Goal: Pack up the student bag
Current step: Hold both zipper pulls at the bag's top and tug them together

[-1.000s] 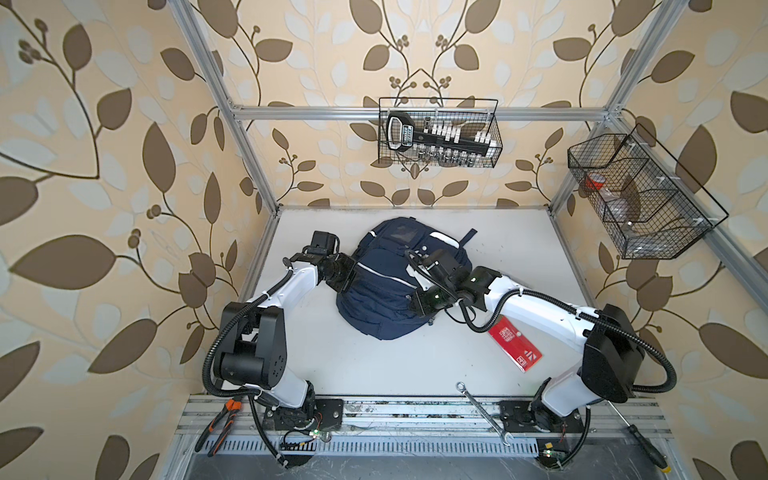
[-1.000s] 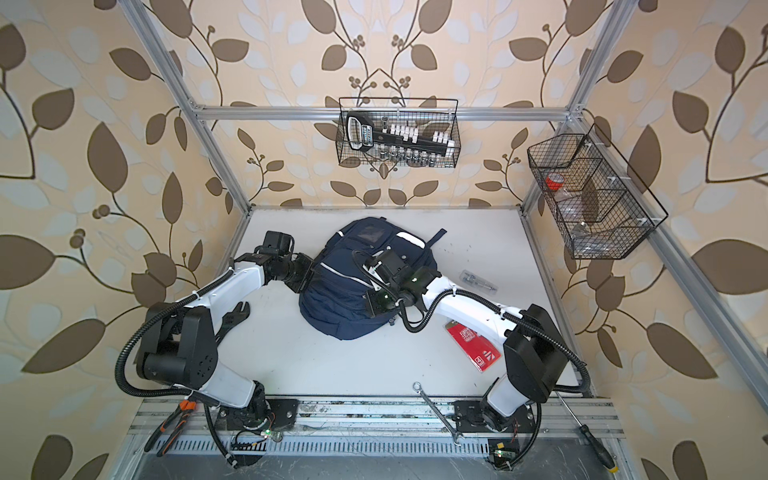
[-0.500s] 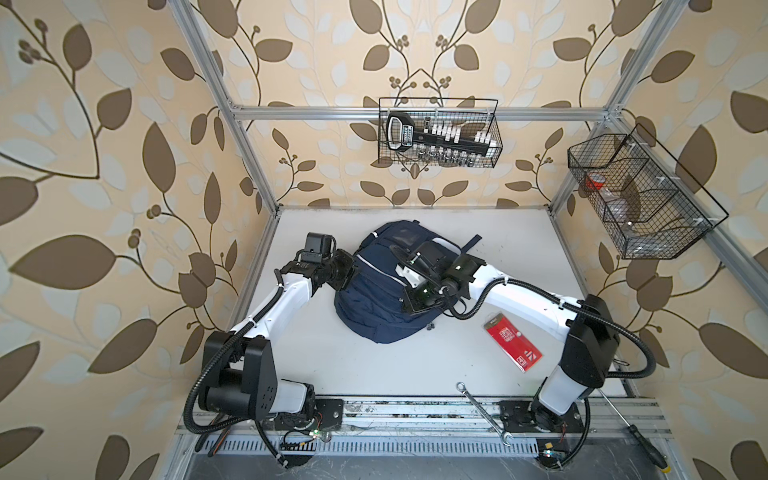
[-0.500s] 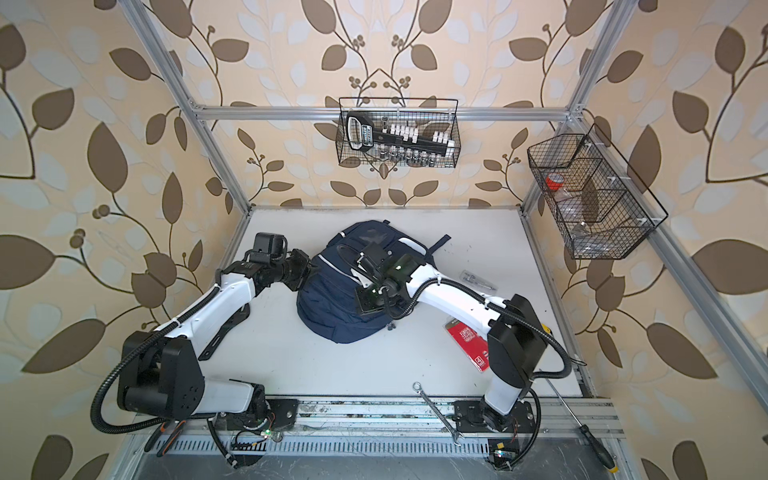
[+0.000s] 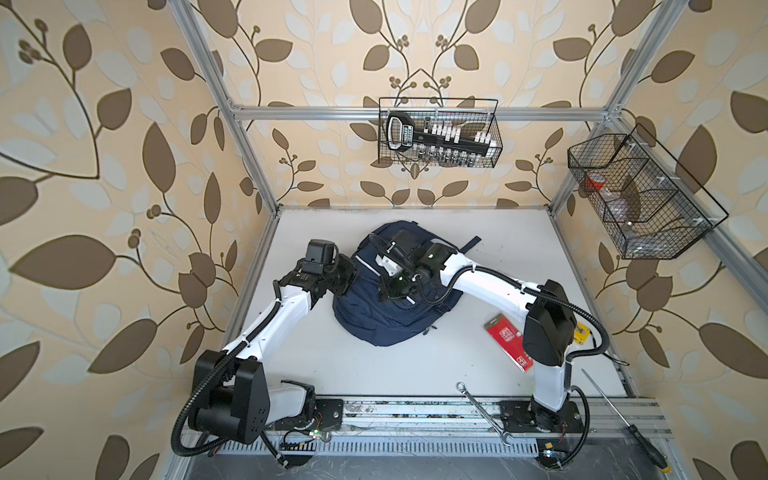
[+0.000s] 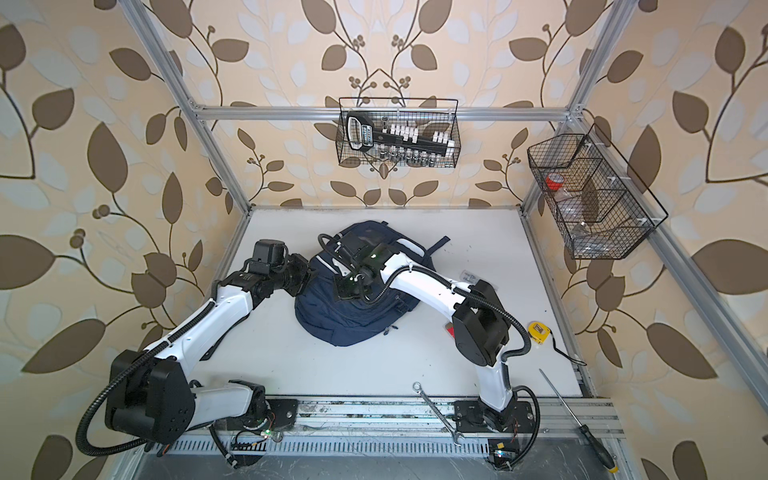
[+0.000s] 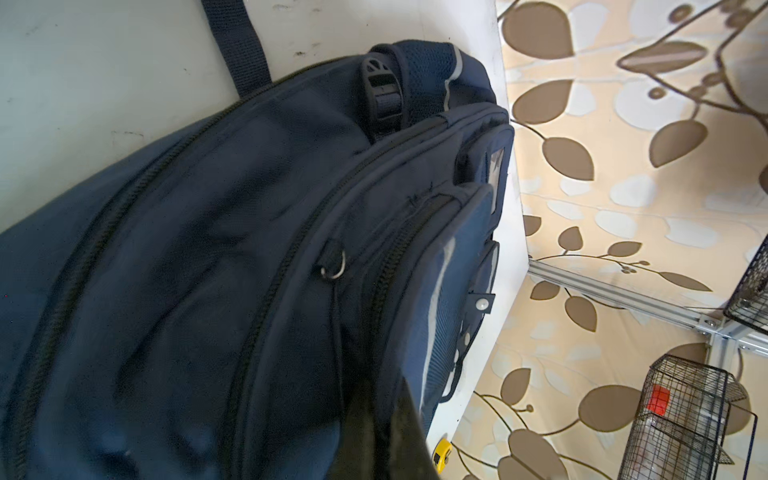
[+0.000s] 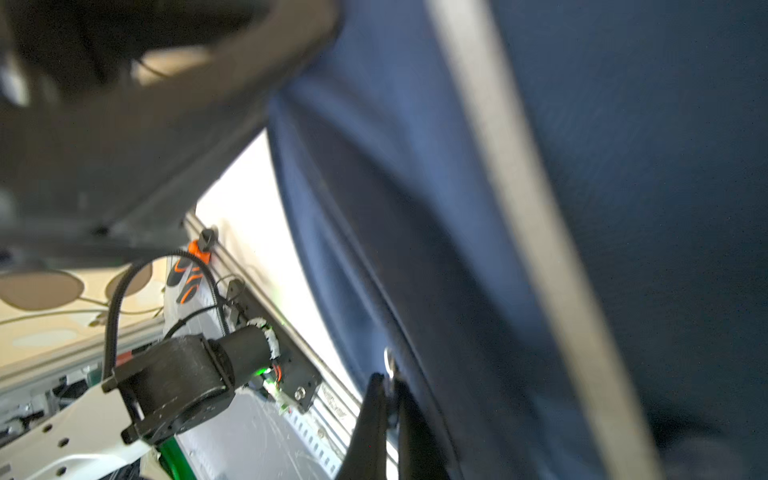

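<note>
The student bag is crooked and my left gripper is low on the front pocket's edge, so it should take that edge higher (image 7: 468, 193) and straighten the bag.
The student bag (image 5: 386, 320) (image 6: 349, 320), a navy backpack with pale stripes, lies flat in the middle of the white table in both top views. My left gripper (image 5: 351, 276) (image 6: 309, 278) sits at the bag's left edge. In the left wrist view the left gripper (image 7: 374, 415) is shut, pinching the bag's fabric (image 7: 187, 249) beside a zip line. My right gripper (image 5: 386, 291) (image 6: 343, 291) reaches over the bag's front. In the right wrist view the right gripper (image 8: 388, 386) is shut on a small metal zip pull (image 8: 388, 359).
A red packet (image 5: 509, 345) lies right of the bag, partly under my right arm. A yellow tape measure (image 6: 539, 332) lies further right. A wrench (image 5: 484, 413) and a screwdriver (image 5: 619, 415) rest on the front rail. Wire baskets (image 5: 438, 139) (image 5: 640, 195) hang on the back and right walls.
My right gripper has travelled left across the bag's front, still shut. The left gripper stays at the bag's left edge but has risen a little. The bag shifted slightly.
</note>
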You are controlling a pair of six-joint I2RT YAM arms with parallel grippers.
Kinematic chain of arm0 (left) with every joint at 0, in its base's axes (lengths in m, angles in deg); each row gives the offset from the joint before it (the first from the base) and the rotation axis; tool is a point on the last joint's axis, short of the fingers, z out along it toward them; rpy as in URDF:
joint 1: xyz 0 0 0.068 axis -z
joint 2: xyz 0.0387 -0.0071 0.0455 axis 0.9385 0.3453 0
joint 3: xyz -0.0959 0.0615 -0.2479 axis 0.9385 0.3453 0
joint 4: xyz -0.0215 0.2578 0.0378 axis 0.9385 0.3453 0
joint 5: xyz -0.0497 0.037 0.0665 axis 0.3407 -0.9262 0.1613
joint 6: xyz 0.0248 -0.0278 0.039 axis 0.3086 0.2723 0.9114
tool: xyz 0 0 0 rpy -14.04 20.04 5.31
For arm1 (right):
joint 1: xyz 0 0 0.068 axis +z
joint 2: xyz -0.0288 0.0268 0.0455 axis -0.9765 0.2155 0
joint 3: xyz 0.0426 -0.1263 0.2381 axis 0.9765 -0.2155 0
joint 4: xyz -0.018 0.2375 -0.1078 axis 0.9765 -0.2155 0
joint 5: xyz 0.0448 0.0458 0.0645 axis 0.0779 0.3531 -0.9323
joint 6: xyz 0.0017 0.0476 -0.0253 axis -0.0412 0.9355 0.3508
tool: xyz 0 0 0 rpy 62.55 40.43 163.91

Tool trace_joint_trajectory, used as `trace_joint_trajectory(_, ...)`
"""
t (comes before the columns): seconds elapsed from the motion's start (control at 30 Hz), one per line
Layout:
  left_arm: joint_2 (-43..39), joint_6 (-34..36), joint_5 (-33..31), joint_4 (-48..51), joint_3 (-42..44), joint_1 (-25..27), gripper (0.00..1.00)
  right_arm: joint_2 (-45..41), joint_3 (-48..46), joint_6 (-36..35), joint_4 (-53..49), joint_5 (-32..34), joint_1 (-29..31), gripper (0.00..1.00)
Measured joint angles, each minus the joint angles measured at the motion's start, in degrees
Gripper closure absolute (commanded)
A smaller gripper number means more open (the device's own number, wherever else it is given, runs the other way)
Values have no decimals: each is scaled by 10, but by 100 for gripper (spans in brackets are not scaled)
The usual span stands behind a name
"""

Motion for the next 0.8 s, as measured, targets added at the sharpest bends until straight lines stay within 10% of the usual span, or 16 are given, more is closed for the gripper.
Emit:
trace_joint_trajectory(0.43,-2,-20,-49,-46,17,90,100,-21,-12,-100,-43,5,-72,100)
trace_joint_trajectory(0.57,-2,7,-59,-3,-4,115,50,-75,-80,-130,-38,22,-76,100)
trace_joint_trajectory(0.8,-14,32,-38,63,-22,51,41,-120,-123,-148,-43,53,-98,100)
